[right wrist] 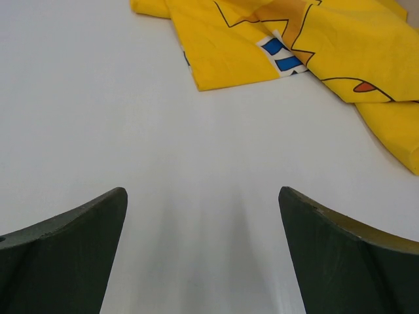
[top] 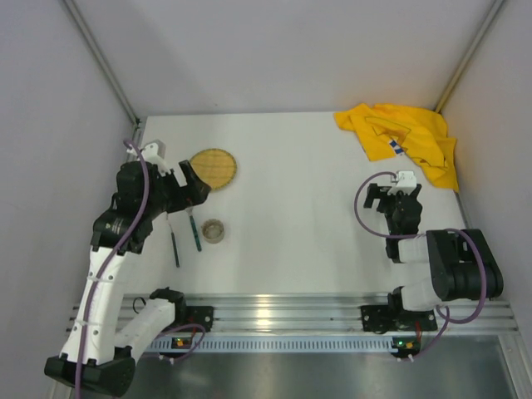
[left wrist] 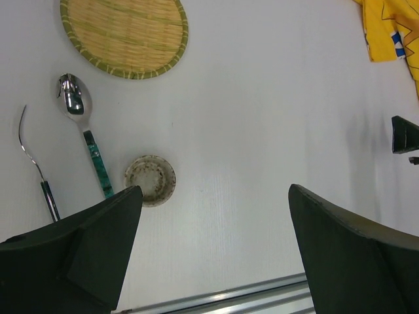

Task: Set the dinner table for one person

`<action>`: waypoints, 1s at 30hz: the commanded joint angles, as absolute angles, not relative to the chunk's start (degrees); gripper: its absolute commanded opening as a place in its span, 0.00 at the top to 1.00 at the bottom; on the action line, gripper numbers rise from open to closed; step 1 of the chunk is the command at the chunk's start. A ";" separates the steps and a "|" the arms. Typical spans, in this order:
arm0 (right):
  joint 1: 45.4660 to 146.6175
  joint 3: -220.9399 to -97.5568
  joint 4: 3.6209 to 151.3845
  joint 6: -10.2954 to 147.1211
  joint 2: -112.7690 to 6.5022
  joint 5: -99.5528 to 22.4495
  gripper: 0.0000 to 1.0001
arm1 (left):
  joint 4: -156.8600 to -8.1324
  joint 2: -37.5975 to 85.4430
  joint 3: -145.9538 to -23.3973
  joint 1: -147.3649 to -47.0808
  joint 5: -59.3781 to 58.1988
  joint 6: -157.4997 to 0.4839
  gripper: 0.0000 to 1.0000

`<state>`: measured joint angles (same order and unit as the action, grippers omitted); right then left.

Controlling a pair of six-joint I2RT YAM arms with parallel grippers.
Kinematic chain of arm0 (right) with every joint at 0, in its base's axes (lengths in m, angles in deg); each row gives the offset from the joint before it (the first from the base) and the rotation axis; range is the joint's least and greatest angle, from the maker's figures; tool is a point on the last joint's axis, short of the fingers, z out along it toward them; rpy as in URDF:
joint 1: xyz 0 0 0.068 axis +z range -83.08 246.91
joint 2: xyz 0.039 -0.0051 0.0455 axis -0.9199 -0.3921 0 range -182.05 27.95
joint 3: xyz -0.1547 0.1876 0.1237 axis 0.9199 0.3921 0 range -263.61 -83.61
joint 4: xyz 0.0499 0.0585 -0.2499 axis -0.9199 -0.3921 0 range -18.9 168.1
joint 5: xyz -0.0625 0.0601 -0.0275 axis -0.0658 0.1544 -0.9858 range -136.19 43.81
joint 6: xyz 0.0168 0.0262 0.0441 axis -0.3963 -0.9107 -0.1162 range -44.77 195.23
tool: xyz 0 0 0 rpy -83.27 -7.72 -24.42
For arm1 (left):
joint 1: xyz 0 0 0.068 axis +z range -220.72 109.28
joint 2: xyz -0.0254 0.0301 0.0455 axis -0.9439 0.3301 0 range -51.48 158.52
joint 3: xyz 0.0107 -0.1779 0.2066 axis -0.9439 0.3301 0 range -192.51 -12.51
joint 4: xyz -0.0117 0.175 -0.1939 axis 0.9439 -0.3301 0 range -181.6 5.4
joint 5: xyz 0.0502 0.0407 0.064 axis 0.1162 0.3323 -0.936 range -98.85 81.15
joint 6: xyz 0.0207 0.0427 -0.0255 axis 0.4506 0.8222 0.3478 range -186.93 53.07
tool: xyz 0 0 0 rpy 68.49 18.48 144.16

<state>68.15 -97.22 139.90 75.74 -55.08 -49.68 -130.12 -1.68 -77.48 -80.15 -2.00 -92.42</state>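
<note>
The near corner (top: 371,157) (right wrist: 201,85) of the yellow cloth, beside its blue and white print, will be gripped by my right gripper, because the cloth needs to be spread out.
The dinner table (top: 307,224) is a plain white top. On its left lie a round woven bamboo plate (top: 214,168) (left wrist: 124,36), a small speckled dish (top: 214,230) (left wrist: 150,180), a green-handled spoon (top: 195,229) (left wrist: 85,134) and a fork (top: 174,246) (left wrist: 36,163). My left gripper (top: 199,185) (left wrist: 213,190) hovers open above the table between the plate and the dish, holding nothing. My right gripper (top: 392,193) (right wrist: 201,191) stands open and empty over bare table, short of the yellow cloth.
A crumpled yellow cartoon-printed cloth (top: 403,140) (right wrist: 294,39) (left wrist: 393,33) lies at the far right corner. Grey walls enclose the table on three sides. An aluminium rail (top: 283,312) runs along the near edge, by the arm bases.
</note>
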 commanded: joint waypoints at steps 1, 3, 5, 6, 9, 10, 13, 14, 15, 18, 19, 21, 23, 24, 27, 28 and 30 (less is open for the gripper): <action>67.62 -98.47 144.28 76.28 -55.02 -48.92 0.00 | -131.89 -2.26 -80.36 -80.04 -2.87 -91.10 0.01; 67.71 -98.47 144.28 76.28 -55.11 -48.92 0.00 | -131.45 -1.83 -80.53 -80.04 -2.70 -90.66 0.02; 67.62 -98.55 144.02 76.20 -55.11 -48.92 0.00 | -130.83 -1.39 -80.62 -80.04 -2.96 -90.48 0.02; 67.62 -98.56 144.10 76.28 -55.02 -49.00 0.00 | -130.57 -1.30 -80.80 -80.04 -3.40 -90.66 0.02; 69.63 -101.00 136.33 77.24 -50.74 -52.77 0.00 | -130.48 0.10 -82.45 -80.04 -4.89 -90.57 0.02; 70.86 -103.89 129.23 78.29 -47.67 -57.22 0.00 | -130.65 0.46 -82.99 -80.04 -5.16 -90.48 0.02; 72.36 -122.23 101.71 71.14 -42.11 -60.52 0.00 | -130.74 0.99 -84.40 -80.04 -6.56 -89.96 0.01; 72.36 -132.55 93.39 71.71 -42.71 -58.60 0.00 | -130.48 0.73 -84.40 -80.04 -7.52 -89.96 0.02; 72.36 -137.44 90.52 72.58 -43.41 -56.24 0.00 | -130.30 0.55 -84.05 -80.04 -7.79 -90.04 0.01; 71.93 -148.02 89.52 66.22 -46.84 -58.20 0.00 | -128.37 -0.07 -81.86 -80.04 -7.62 -90.66 0.01; 70.71 -149.34 87.44 51.99 -47.89 -66.67 0.00 | -127.76 -0.07 -81.33 -80.04 -7.27 -90.92 0.01; 67.46 -155.48 78.65 43.17 -54.20 -60.49 0.01 | -126.36 0.02 -80.10 -80.04 -6.31 -91.80 0.02; 61.65 -170.17 61.17 41.31 -65.58 -47.44 0.00 | -126.09 0.11 -80.09 -80.04 -5.78 -92.41 0.01; 61.47 -175.15 55.04 41.04 -69.40 -47.16 0.00 | -126.35 0.11 -80.36 -80.04 -5.34 -92.59 0.01; 61.03 -190.46 40.07 42.87 -83.11 -44.11 0.00 | -126.96 -0.94 -79.84 -80.13 -5.51 -92.68 0.02; 60.50 -193.88 37.17 43.14 -86.19 -41.47 0.00 | -127.14 -1.82 -79.48 -80.04 -5.77 -92.68 0.02; 60.32 -203.03 29.43 43.50 -94.55 -40.31 0.00 | -127.31 -2.44 -78.08 -80.04 -6.04 -92.94 0.01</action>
<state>60.39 -195.73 54.24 45.53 -86.20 -46.84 -129.40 -0.50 -79.38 -80.15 -6.15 -92.21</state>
